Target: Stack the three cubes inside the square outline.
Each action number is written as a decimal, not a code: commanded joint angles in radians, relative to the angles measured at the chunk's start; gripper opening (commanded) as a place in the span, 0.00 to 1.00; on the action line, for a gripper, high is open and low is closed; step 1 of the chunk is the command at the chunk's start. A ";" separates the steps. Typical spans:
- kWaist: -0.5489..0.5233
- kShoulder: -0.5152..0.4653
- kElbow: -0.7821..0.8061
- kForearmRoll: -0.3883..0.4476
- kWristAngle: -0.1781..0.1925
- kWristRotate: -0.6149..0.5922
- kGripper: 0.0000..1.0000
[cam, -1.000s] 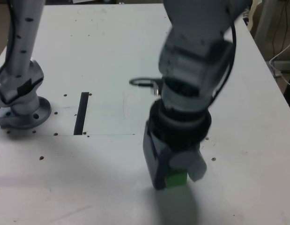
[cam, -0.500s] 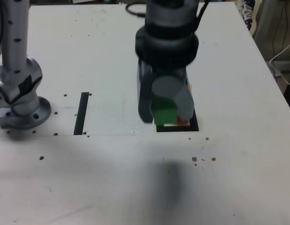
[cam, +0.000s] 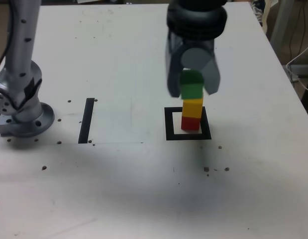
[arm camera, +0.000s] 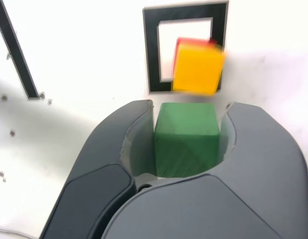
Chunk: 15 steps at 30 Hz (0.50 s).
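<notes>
I should release the green cube on top of the yellow cube (cam: pixel 197 88) (arm camera: pixel 199 67) with my gripper, which will finish the stack above the red cube.
A red cube (cam: pixel 190 123) stands inside the black square outline (cam: pixel 169 123) with a yellow cube (cam: pixel 192 107) on top of it. My gripper (cam: pixel 192 82) is shut on the green cube (cam: pixel 191 85), which is near the yellow one but not yet over it. In the wrist view the green cube (arm camera: pixel 186 138) is clamped between the two dark fingers (arm camera: pixel 119 144) of my gripper (arm camera: pixel 186 130). Beyond it are the yellow cube (arm camera: pixel 197 69), a sliver of the red cube (arm camera: pixel 186 42) and the square outline (arm camera: pixel 153 55).
A straight black strip (cam: pixel 86 120) lies on the white table toward the exterior view's left, seen too as the strip (arm camera: pixel 17 52) in the wrist view. The arm's silver base (cam: pixel 22 107) stands at the far left. Small dark specks dot the table (cam: pixel 119 189).
The gripper carried the green cube from the table's front, up and back, to just short of the yellow cube on the stack. It stayed shut on the cube.
</notes>
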 commanded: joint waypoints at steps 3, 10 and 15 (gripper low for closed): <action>0.031 0.019 -0.009 0.010 0.004 0.030 0.19; 0.044 0.047 -0.005 0.006 0.004 0.055 0.19; 0.056 0.062 0.000 0.005 -0.001 0.071 0.19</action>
